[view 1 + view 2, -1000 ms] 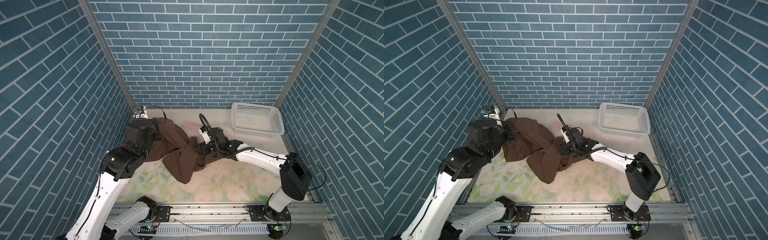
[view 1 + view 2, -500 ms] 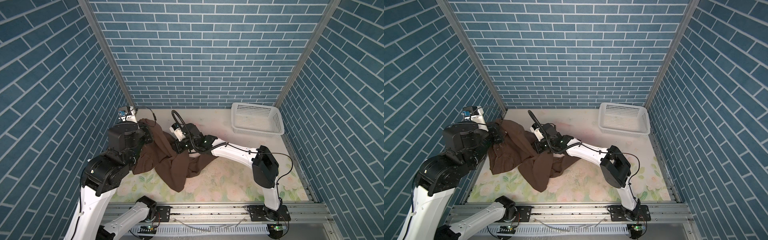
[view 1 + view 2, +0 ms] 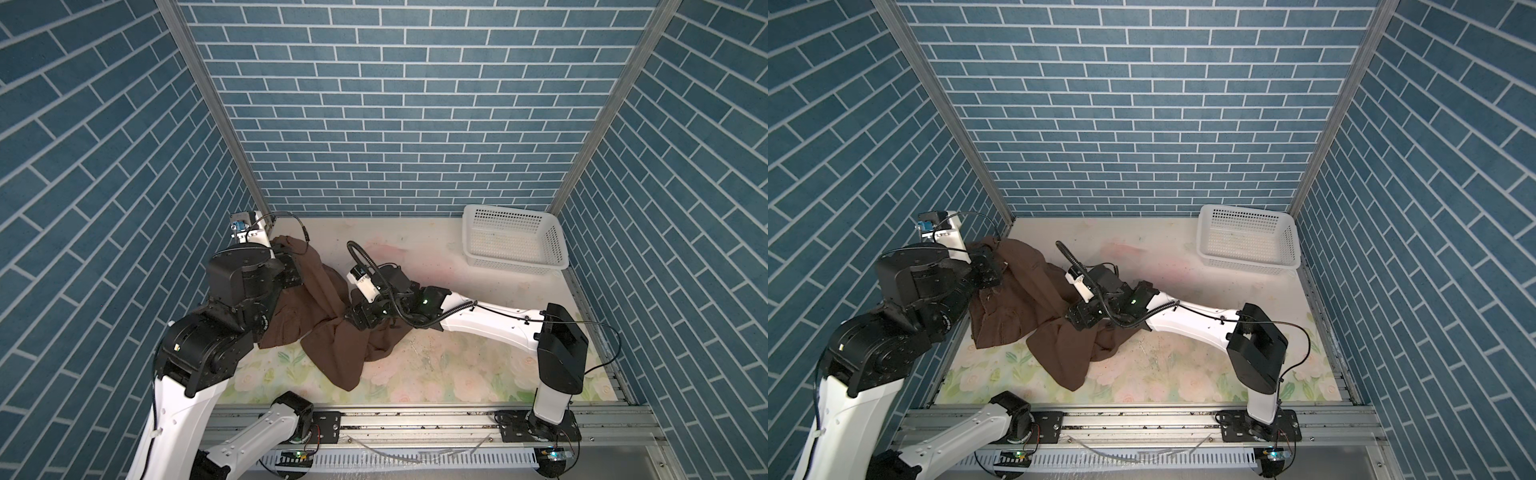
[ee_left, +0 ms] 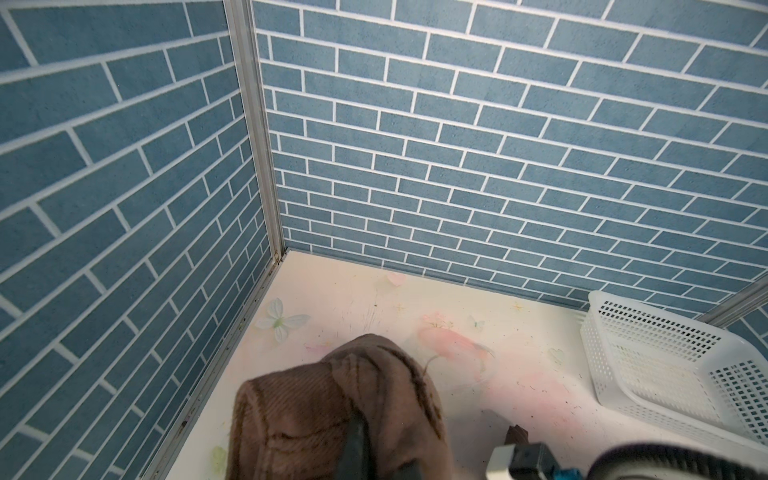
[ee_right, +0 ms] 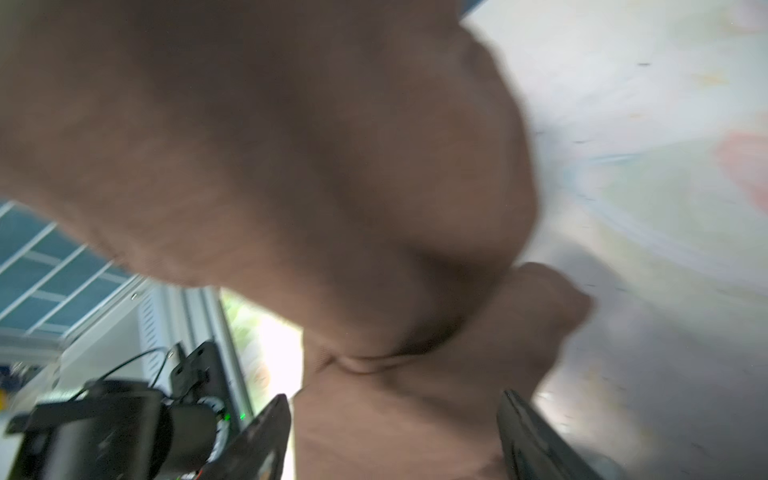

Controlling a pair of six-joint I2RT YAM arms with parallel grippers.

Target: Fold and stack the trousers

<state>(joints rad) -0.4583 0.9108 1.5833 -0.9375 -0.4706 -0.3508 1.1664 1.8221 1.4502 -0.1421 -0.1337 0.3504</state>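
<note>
I should take the trousers' loose end [image 3: 390, 339] with my right gripper, as their middle is bunched near my left gripper, and draw the trousers out long before folding.
The dark brown trousers [image 3: 332, 349] [image 3: 1059, 349] lie crumpled on the left half of the table, with one end hanging up toward the back left corner. My left gripper [image 3: 293, 253] [image 3: 994, 262] is shut on that raised end, and in the left wrist view the ribbed fabric [image 4: 299, 407] drapes over the gripper [image 4: 357, 419]. At the middle of the heap my right gripper [image 3: 353, 318] [image 3: 1077, 320] is above the cloth. In the right wrist view its fingers [image 5: 270, 432] stand wide apart with trousers [image 5: 291, 166] fabric between them, blurred.
A white perforated basket [image 3: 515, 266] [image 3: 1250, 262] [image 4: 648, 345] stands at the back right corner. The table [image 3: 457, 365] has a floral cover. Blue brick walls close the left, back and right sides. A metal rail [image 3: 415, 419] runs along the front edge.
My right gripper shifted a little left and up over the trousers and is now above the bunched middle. The left arm rose, lifting the trousers' end.
</note>
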